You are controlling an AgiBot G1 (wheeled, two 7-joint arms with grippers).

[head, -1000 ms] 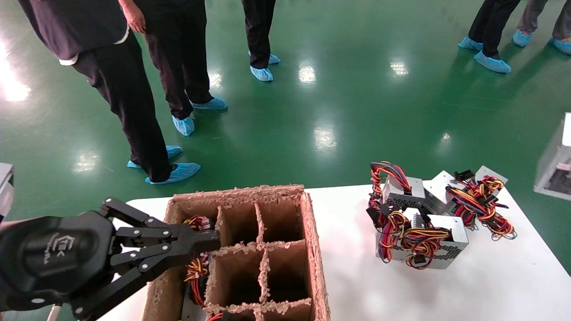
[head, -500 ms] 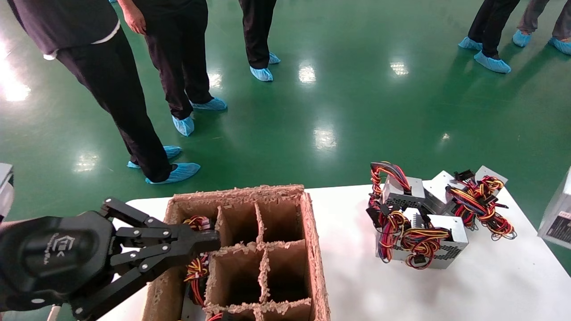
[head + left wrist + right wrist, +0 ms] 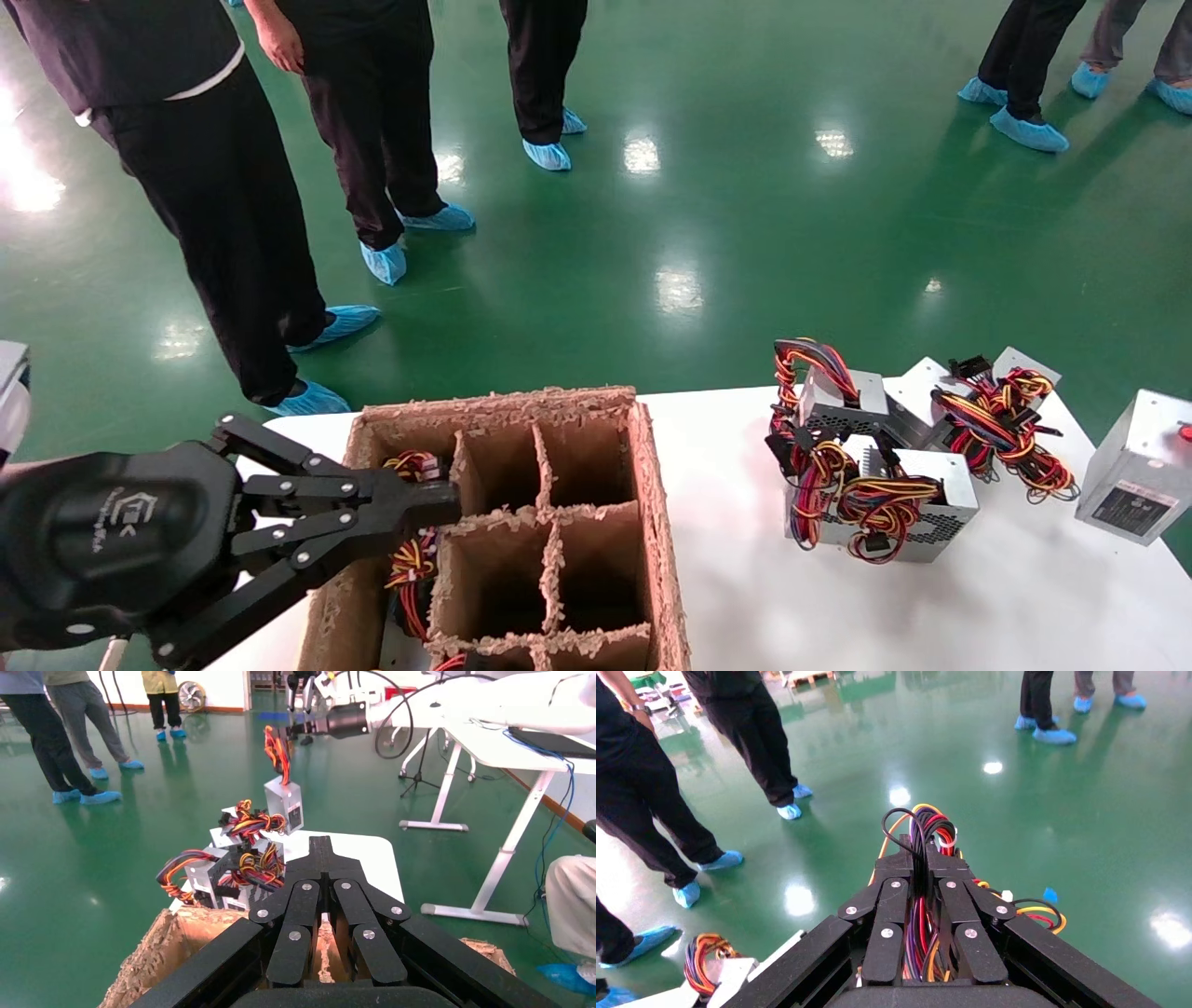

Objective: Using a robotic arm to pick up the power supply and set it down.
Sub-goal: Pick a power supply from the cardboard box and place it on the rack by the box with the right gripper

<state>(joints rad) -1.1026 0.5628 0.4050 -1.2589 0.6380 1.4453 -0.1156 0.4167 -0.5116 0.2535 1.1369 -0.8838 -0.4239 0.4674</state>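
Observation:
The silver power supply, now dangling by its wires beside the pile, will go down on the white table (image 3: 1062, 487) between the clustered units and the table's edge, set there by my right gripper.
My right gripper (image 3: 921, 855) is shut on the red, black, purple and orange wire bundle (image 3: 926, 829) of a silver power supply (image 3: 1136, 466). The box hangs below it at the table's right edge, just right of the pile; the left wrist view shows the power supply (image 3: 284, 804) dangling by its wires above the pile. Four more units (image 3: 922, 503) with tangled wires lie clustered on the white table (image 3: 745, 578). My left gripper (image 3: 447, 503) is shut and empty, parked over the left side of the cardboard box (image 3: 652, 485); the left wrist view shows this left gripper (image 3: 322, 843) with its fingers together.
The cardboard box has divider compartments, and coloured wires (image 3: 414, 559) show in its left ones. Several people in black trousers and blue shoe covers (image 3: 307, 399) stand on the green floor beyond the table. White desks (image 3: 506, 734) stand farther off.
The hanging power supply has come into the head view from the right edge, lower and farther left. A person at the left has stepped. My left gripper has not moved.

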